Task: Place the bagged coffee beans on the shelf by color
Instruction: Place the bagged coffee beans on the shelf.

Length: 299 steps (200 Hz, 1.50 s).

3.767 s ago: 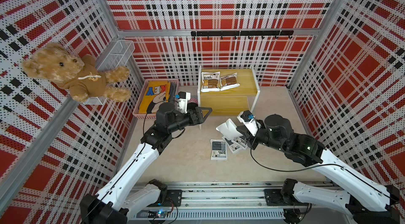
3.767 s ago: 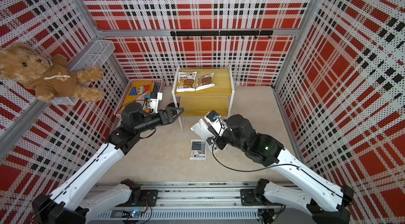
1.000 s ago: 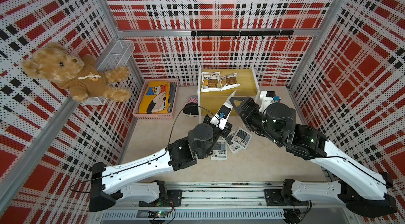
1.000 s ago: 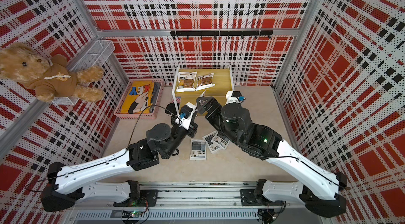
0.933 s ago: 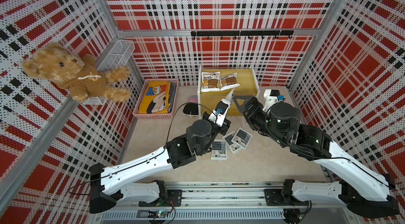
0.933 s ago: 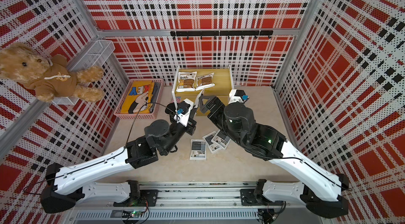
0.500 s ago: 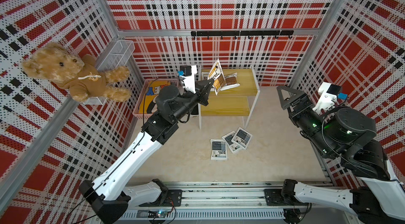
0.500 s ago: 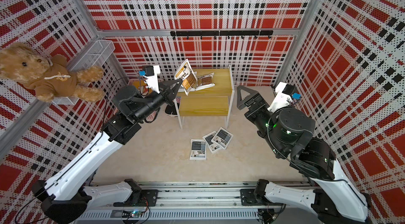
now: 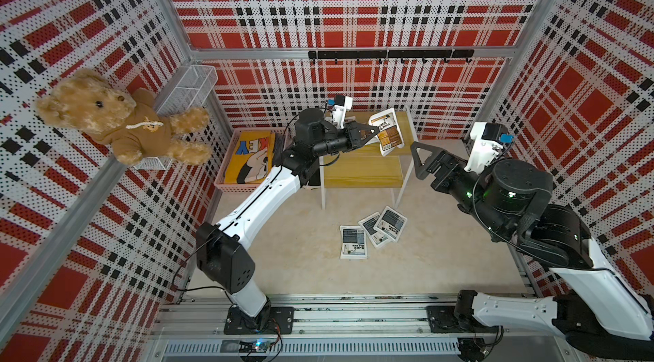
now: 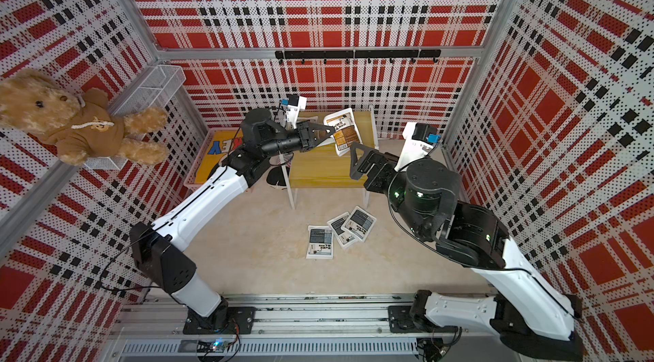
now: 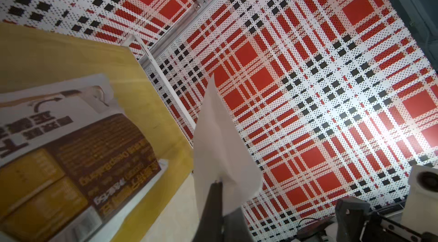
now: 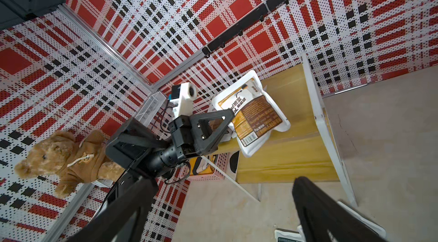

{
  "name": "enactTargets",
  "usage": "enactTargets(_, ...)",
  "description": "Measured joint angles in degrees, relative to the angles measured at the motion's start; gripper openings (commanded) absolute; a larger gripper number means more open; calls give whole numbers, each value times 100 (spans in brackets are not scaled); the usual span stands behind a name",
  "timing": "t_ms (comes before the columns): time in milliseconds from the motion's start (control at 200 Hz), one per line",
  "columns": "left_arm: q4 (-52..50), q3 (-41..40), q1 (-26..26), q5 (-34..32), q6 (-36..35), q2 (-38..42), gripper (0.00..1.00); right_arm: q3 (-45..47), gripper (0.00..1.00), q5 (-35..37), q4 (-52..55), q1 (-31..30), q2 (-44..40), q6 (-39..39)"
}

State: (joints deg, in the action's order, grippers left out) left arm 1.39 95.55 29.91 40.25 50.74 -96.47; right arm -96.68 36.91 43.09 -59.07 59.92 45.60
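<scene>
Next, my left gripper releases the pouch it holds, now tilted over the upper tier, on the upper level (image 9: 397,132) (image 11: 175,148), between the flat brown pouch and the white side rail.
My left gripper (image 9: 369,134) (image 10: 331,134) (image 11: 219,185) is shut on the edge of a brown-labelled bagged coffee pouch (image 9: 388,133) (image 10: 346,134) (image 12: 256,113), held tilted over the shelf's upper tier. The left wrist view shows the held pouch's white back (image 11: 220,139) and another brown pouch (image 11: 71,158) lying flat on that tier. The shelf (image 9: 361,172) (image 10: 325,169) (image 12: 284,158) has a bare lower board. Three grey-labelled white pouches (image 9: 353,241) (image 9: 373,234) (image 9: 391,224) lie overlapping on the floor in front. My right gripper (image 9: 416,151) (image 10: 355,155) (image 12: 222,181) hangs open and empty right of the shelf.
A pink basket (image 9: 225,165) with a folded yellow cloth stands left of the shelf. A teddy bear (image 9: 116,119) and a white wire basket (image 9: 187,91) hang on the left wall. A black hook rail (image 9: 389,54) runs along the back wall.
The left arm has risen from low in front of the shelf and carried the brown pouch over the top tier. The right arm has drawn back to the shelf's right side, its gripper now open.
</scene>
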Motion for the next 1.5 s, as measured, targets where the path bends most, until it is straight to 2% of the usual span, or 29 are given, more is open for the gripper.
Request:
enactTargets(230, 151, 710, 0, 221, 332, -411, 0, 125, 100, 28, -28, 33, -284, -15)
enactTargets(451, 199, 957, 7, 291, 459, -699, 0, 238, 100, 94, -55, 52, -363, -13)
enactTargets(691, -192, 1458, 7, 256, 444, -1165, 0, 304, 100, 133, -103, 107, -356, -15)
enactTargets(1187, -538, 1554, -7, 129, 455, -1346, 0, 446, 100, 188, -144, 155, -433, 0)
enactTargets(1253, -555, 1554, -15, 127, 455, -1355, 4, 474, 100, 186, -146, 160, -433, 9)
enactTargets(1278, -564, 1556, -22, 127, 455, -1355, 8, 487, 100, 186, -149, 162, -433, 11)
enactTargets(1393, -592, 1602, -33, 120, 463, -1366, 12, 568, 100, 173, -186, 190, -433, 37)
enactTargets(1448, -597, 1650, -37, 105, 479, -1381, 20, 610, 100, 166, -212, 199, -431, 52)
enactTargets(1498, -603, 1687, -37, 107, 481, -1386, 22, 643, 100, 142, -227, 214, -428, 59)
